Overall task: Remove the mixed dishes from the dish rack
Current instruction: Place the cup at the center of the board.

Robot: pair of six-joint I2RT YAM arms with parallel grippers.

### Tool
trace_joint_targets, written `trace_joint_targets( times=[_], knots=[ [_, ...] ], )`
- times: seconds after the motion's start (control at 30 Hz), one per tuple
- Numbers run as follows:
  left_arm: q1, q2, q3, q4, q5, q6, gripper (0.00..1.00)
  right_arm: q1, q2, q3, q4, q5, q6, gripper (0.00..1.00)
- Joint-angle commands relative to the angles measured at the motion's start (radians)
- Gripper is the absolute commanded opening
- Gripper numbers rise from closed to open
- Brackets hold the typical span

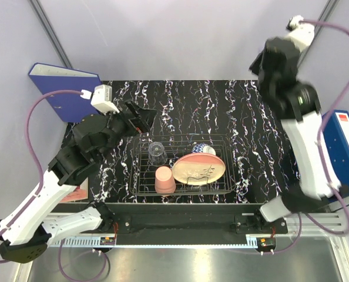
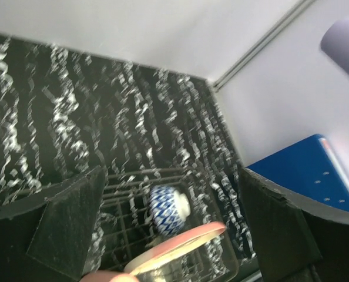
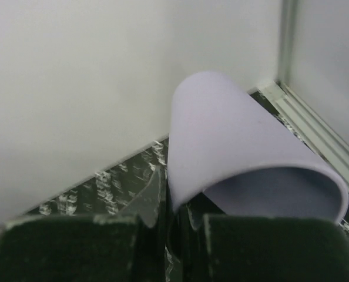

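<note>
The lavender cup will go down from my right gripper onto the black marbled table point(image 1: 272, 124), near the far corner of the blue box, where I need to set it.
The dish rack point(image 1: 218, 189) stands mid-table and holds a clear glass point(image 1: 157, 151), a pink cup point(image 1: 164, 180), a large pink plate point(image 1: 199, 169) leaning on edge and a blue-and-white bowl point(image 1: 204, 149). My left gripper point(image 1: 142, 117) is open and empty, just beyond the rack's far-left corner. In the left wrist view it point(image 2: 174, 229) looks down at the bowl point(image 2: 167, 210) and the plate point(image 2: 180, 244). My right gripper point(image 3: 177, 214) is shut on the rim of the lavender cup point(image 3: 233, 147), held high over the table's far right. The cup is hidden in the top view.
A blue binder point(image 1: 63, 88) lies at the table's far left. A blue box point(image 1: 348, 147) stands at the right edge. The raised right arm point(image 1: 295, 100) spans the right side. A pink object point(image 1: 77, 192) lies by the left arm.
</note>
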Motion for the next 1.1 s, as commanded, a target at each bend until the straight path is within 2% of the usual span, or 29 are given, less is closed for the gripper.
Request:
trace_joint_targets(
  times=[0.0, 0.13, 0.2, 0.3, 0.43, 0.57, 0.63, 0.87, 1.03, 1.07],
  knots=[
    [0.002, 0.018, -0.041, -0.128, -0.041, -0.044, 0.99, -0.259, 0.325, 0.322, -0.473, -0.143, 0.114, 0.00],
    [0.002, 0.021, -0.052, -0.189, -0.003, -0.048, 0.99, -0.437, 0.444, 0.277, -0.474, -0.334, 0.173, 0.00],
    [0.000, 0.019, -0.055, -0.204, 0.015, -0.036, 0.99, -0.508, 0.506, 0.272, -0.471, -0.373, 0.180, 0.00],
    [0.002, 0.010, -0.075, -0.214, 0.005, -0.021, 0.99, -0.517, 0.562, 0.247, -0.445, -0.363, 0.127, 0.00],
    [0.002, 0.013, -0.093, -0.214, -0.003, -0.021, 0.99, -0.595, 0.602, 0.143, -0.403, -0.417, 0.165, 0.00],
    [0.002, 0.041, -0.112, -0.214, 0.017, -0.018, 0.99, -0.619, 0.567, -0.088, -0.230, -0.448, 0.173, 0.00],
    [0.002, 0.051, -0.120, -0.214, 0.026, -0.018, 0.99, -0.628, 0.574, -0.147, -0.205, -0.480, 0.179, 0.00],
    [0.002, 0.090, -0.133, -0.214, 0.046, -0.016, 0.99, -0.636, 0.626, -0.243, -0.124, -0.524, 0.182, 0.00],
    [0.002, 0.097, -0.133, -0.211, 0.034, -0.019, 0.99, -0.645, 0.642, -0.230, -0.112, -0.530, 0.171, 0.00],
    [0.000, 0.100, -0.130, -0.212, 0.035, -0.021, 0.99, -0.648, 0.646, -0.228, -0.113, -0.530, 0.173, 0.04]
  ],
)
